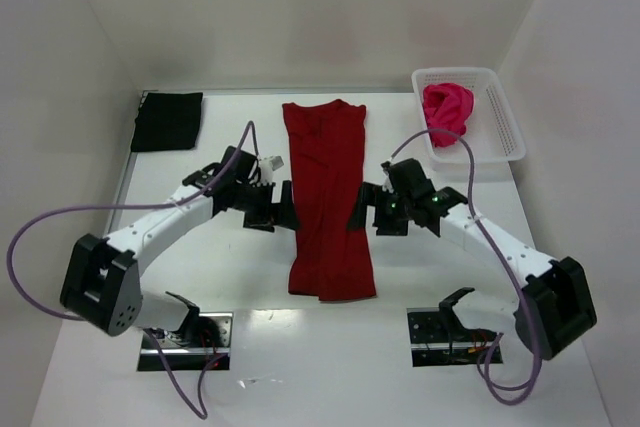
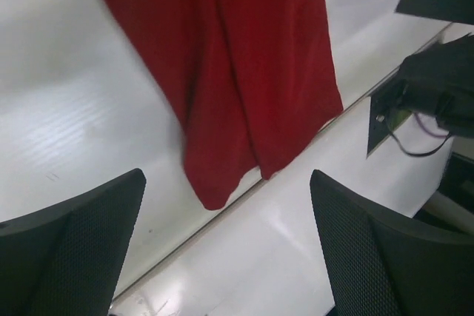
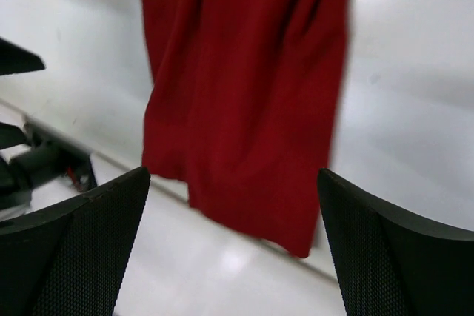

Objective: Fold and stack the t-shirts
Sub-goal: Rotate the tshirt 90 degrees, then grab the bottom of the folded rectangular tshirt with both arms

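Next, I close my left gripper on the near corner [image 1: 292, 290] [image 2: 206, 196] of the dark crimson t-shirt, on the side toward the black t-shirt.
A dark crimson t-shirt [image 1: 327, 197] lies folded into a long narrow strip down the middle of the table; it also shows in the left wrist view [image 2: 222, 72] and the right wrist view [image 3: 244, 94]. A black t-shirt [image 1: 167, 120] lies folded at the back left. A magenta-pink t-shirt [image 1: 446, 110] is bunched in the white basket [image 1: 500, 117]. My left gripper [image 1: 277, 207] is open and empty at the strip's left edge. My right gripper [image 1: 362, 209] is open and empty at its right edge.
The basket stands at the back right corner. White walls close in the table at back and sides. The arm bases [image 1: 185, 332] and cables sit at the near edge.
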